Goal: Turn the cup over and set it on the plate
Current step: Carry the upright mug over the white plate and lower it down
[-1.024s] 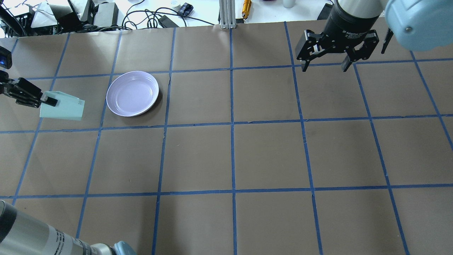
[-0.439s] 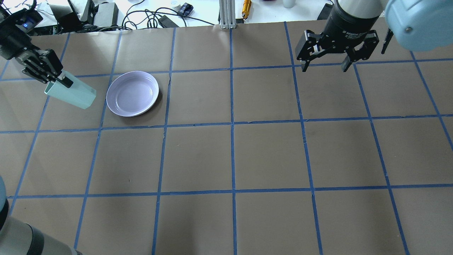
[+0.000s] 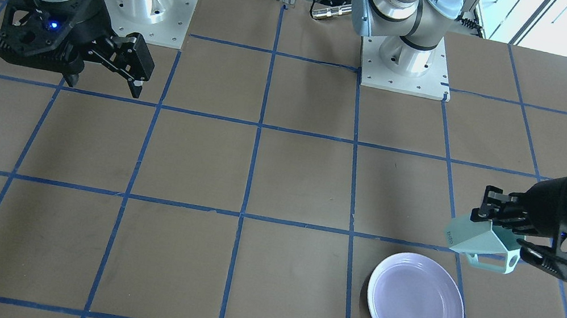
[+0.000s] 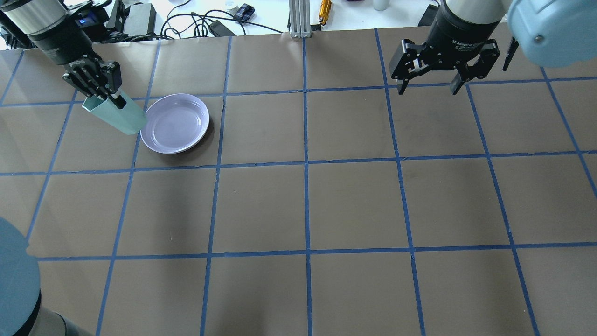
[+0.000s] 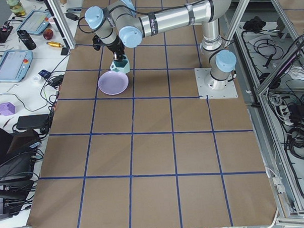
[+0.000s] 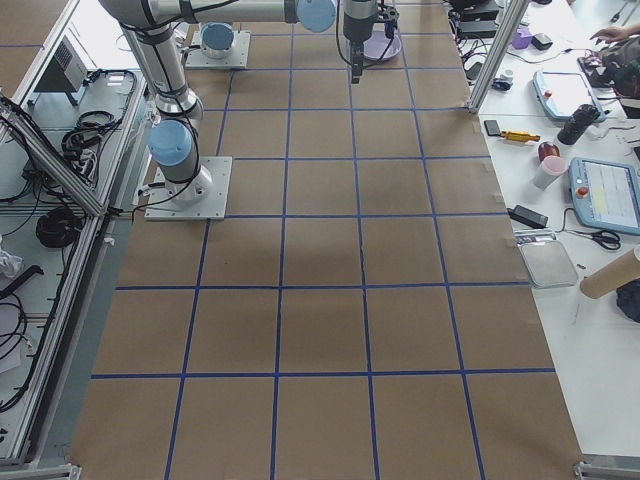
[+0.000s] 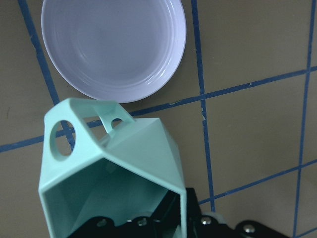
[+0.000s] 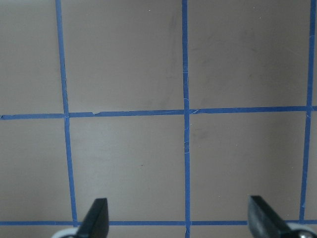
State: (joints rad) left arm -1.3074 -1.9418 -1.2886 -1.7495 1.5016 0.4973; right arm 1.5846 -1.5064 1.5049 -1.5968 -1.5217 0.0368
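Observation:
The robot's left gripper needs to release the mint-green cup near the middle of the lavender plate [image 3: 419, 300] [image 7: 112, 51].
The mint-green cup [image 4: 116, 114] hangs tilted in the air, its base pointing down towards the left rim of the lavender plate [image 4: 175, 122]. My left gripper [image 4: 119, 100] is shut on the cup's rim wall. In the left wrist view the cup's open mouth [image 7: 114, 163] faces the camera, its handle points towards the plate [image 7: 114, 47]. In the front view the cup [image 3: 480, 241] hovers just above and beside the plate [image 3: 416, 304]. My right gripper [image 4: 427, 88] is open and empty over the far right of the table, and its fingers [image 8: 96, 218] frame bare paper.
Brown paper with a blue tape grid covers the table [image 4: 308, 205]. Cables and power bricks [image 4: 140, 16] lie beyond the far edge, with an aluminium post [image 4: 298, 18] at its middle. The two arm bases [image 3: 407, 59] stand at the robot's side.
My left gripper has swung from the table's left edge up and right towards the plate, turning the cup so its base points at the plate's rim. The right arm has not moved.

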